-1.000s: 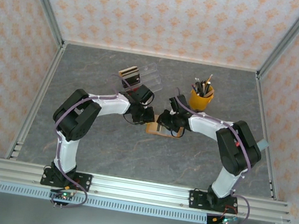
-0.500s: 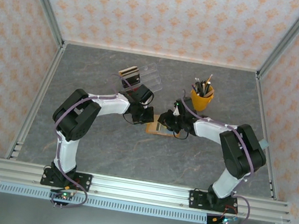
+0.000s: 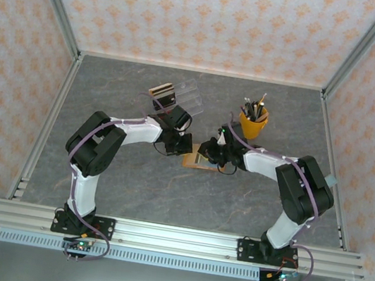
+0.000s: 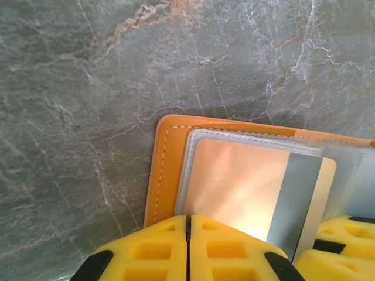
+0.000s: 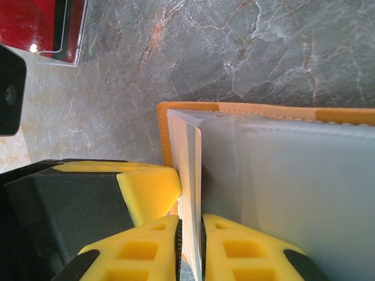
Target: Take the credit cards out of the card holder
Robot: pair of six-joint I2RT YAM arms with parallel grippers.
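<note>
The peach credit card is mostly inside the clear sleeve, so the robot's right gripper will close, pinch the card's protruding edge (image 4: pixel 318 202) and pull it farther out.
The orange card holder (image 3: pixel 197 162) lies open on the grey table between both grippers. In the left wrist view its orange rim (image 4: pixel 163 170) frames a clear sleeve, and a peach credit card (image 4: pixel 234 181) with a grey stripe sticks out of the sleeve's right side. My left gripper (image 4: pixel 188 218) is shut with nothing between its pads, its tips resting on the holder's near edge. My right gripper (image 5: pixel 190 225) is still part open around a thin upright leaf, the credit card (image 5: pixel 197 175) edge-on with its sleeve. The left gripper's yellow finger (image 5: pixel 146 187) sits just beside it.
A yellow cup of pens (image 3: pixel 252 122) stands behind the right arm. A clear stand with a brown item (image 3: pixel 170 95) is behind the left gripper, and its red-backed corner (image 5: pixel 35 26) shows in the right wrist view. Metal frame rails border the table.
The right gripper has risen a little and narrowed its jaws around the leaf, without closing on it yet. The left gripper has closed fully and stayed in place.
</note>
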